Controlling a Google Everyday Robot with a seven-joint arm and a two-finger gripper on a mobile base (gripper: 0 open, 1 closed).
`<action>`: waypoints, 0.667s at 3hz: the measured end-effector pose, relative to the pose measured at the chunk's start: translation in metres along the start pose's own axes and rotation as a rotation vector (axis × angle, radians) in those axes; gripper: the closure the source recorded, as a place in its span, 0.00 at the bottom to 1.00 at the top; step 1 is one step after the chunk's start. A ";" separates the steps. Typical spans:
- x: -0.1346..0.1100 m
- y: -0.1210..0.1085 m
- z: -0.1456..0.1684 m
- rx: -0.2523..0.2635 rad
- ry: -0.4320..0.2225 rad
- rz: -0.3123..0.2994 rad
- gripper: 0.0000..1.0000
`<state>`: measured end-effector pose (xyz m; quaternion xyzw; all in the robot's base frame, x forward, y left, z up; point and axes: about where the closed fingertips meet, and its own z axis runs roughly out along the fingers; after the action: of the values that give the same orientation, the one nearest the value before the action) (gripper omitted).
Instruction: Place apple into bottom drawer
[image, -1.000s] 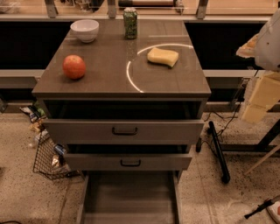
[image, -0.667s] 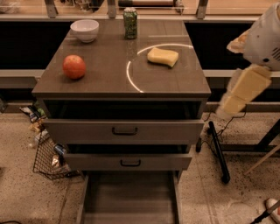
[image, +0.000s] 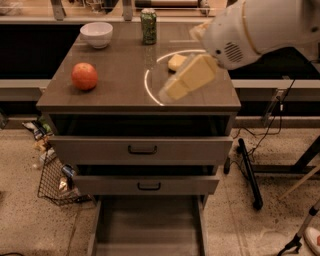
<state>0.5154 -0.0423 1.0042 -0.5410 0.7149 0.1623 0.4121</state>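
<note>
The robot's gripper should next move to the cabinet top and close on the side of the apple (image: 92, 76) that faces the yellow sponge.
The apple (image: 84, 76) is red-orange and sits on the left side of the cabinet top (image: 120, 85). The bottom drawer (image: 147, 225) is pulled out at the foot of the cabinet, and its flat grey floor is bare. My white arm (image: 260, 27) reaches in from the upper right. My gripper (image: 187, 79) is cream-coloured and blurred; it hangs over the right half of the cabinet top, well to the right of the apple and holding nothing that I can see.
A white bowl (image: 96, 34) and a green can (image: 148, 26) stand at the back of the top. A yellow sponge (image: 175, 62) lies partly behind the gripper. The two upper drawers (image: 142, 149) stand slightly open. A wire basket (image: 55, 177) sits on the floor at the left, and a black stand leg (image: 250, 172) at the right.
My arm has swung from the right edge of the view leftwards over the cabinet top and now covers part of the sponge. The apple and the drawers have not moved.
</note>
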 end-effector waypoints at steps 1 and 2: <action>-0.043 0.006 0.057 -0.048 -0.132 -0.004 0.00; -0.079 0.005 0.109 -0.094 -0.209 -0.043 0.00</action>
<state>0.5616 0.0838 0.9972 -0.5550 0.6478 0.2422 0.4622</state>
